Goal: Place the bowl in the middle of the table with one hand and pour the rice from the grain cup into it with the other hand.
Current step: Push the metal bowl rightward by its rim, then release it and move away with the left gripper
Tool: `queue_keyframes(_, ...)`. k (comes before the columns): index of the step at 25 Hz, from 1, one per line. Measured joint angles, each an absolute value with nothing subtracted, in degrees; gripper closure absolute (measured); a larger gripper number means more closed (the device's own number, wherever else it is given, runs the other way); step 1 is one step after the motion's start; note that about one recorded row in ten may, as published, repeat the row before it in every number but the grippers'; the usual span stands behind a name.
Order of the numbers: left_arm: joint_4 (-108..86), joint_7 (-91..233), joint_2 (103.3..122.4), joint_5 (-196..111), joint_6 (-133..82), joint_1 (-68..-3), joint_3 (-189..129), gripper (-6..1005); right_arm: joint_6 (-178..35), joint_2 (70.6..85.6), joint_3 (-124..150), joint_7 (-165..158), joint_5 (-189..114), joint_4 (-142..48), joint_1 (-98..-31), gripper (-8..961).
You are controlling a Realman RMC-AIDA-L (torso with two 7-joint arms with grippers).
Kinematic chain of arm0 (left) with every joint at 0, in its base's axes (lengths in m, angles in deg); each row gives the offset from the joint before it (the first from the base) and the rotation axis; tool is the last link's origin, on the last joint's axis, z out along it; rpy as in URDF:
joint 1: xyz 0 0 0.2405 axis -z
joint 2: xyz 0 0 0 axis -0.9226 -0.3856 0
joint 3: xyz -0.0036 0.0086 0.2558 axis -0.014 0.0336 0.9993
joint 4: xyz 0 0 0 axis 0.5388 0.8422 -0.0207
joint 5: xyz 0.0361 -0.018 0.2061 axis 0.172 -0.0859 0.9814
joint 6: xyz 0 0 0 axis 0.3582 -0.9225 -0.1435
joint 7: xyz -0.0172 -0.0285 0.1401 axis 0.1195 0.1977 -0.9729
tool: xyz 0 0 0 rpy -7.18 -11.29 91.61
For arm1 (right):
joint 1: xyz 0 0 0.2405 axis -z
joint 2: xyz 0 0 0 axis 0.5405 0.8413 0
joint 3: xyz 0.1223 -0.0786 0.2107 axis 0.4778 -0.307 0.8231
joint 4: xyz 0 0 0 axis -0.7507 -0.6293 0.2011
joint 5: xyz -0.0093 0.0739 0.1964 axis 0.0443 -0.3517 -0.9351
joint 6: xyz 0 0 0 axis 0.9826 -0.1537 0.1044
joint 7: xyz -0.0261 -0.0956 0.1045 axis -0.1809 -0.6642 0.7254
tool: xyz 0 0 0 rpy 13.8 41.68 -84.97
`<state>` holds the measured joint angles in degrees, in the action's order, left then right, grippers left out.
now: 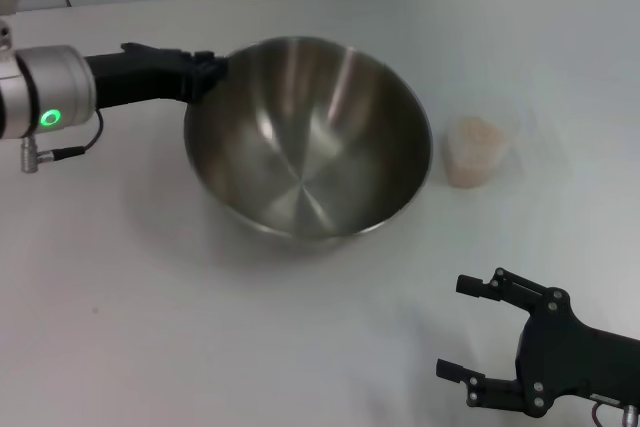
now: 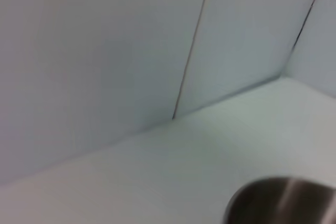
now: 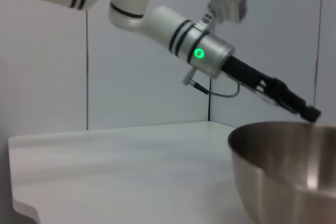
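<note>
I need to next move my right gripper to the side of the grain cup point(image 1: 511, 131) that faces away from the steel bowl and close it there.
The large steel bowl point(image 1: 310, 137) is upright, its opening facing up, in the middle of the white table point(image 1: 150, 297). My left gripper point(image 1: 207, 71) is shut on the bowl's far-left rim. In the right wrist view the left gripper point(image 3: 308, 113) meets the rim of the bowl point(image 3: 286, 174). A part of the bowl point(image 2: 283, 203) also shows in the left wrist view. The clear grain cup point(image 1: 474, 152), filled with pale rice point(image 1: 473, 137), stands upright just right of the bowl. My right gripper point(image 1: 453, 327) is open and empty near the front right, apart from the cup.
A white wall with vertical seams point(image 2: 191, 45) stands behind the table's far edge. The table's rounded near corner point(image 3: 23, 208) shows in the right wrist view. The left arm's cable point(image 1: 60, 152) hangs near the table at the left.
</note>
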<state>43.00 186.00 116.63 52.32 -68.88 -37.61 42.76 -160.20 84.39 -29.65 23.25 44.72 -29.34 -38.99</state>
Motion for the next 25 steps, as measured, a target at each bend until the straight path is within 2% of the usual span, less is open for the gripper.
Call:
queue_keyframes(6, 49.8, 169.9, 116.37, 40.0, -71.4, -46.3, 42.5, 719, -160.1, 84.39, -29.6, 23.3, 44.7, -29.4, -39.1, 114)
queue_keyframes(9, 52.4, 158.1, 116.53, 33.2, -73.5, -53.5, 42.7, 657, -159.9, 84.39, -29.4, 23.2, 44.7, -29.7, -39.0, 114)
queue_keyframes(11, 52.4, 154.6, 116.58, 30.9, -73.7, -54.9, 42.9, 615, -159.8, 84.39, -29.4, 23.3, 44.7, -29.8, -39.0, 115)
queue_keyframes(12, 50.4, 142.6, 116.65, 22.5, -74.8, -58.8, 44.4, 594, -159.8, 84.4, -29.4, 23.3, 44.6, -30.0, -38.9, 115)
queue_keyframes(14, 47.7, 132.8, 116.57, 16.3, -77.2, -61.2, 45.7, 553, -159.7, 84.39, -29.2, 23.3, 44.5, -30.3, -38.8, 115)
queue_keyframes(17, 40.2, 120.5, 116.33, 10.0, -85.6, -62.8, 45.2, 415, -159.7, 84.39, -28.2, 23.3, 44.4, -30.7, -38.8, 114)
queue_keyframes(23, 27.5, 113.8, 115.54, 10.6, -100.1, -61.6, 37.7, 139, -160.7, 84.39, -24.8, 23.3, 44.3, -30.9, -37.7, 114)
queue_keyframes(25, 25.9, 113.4, 115.3, 11.8, -101.4, -61.4, 36.9, 139, -161.1, 84.39, -23.0, 23.3, 44.3, -30.9, -37.2, 114)
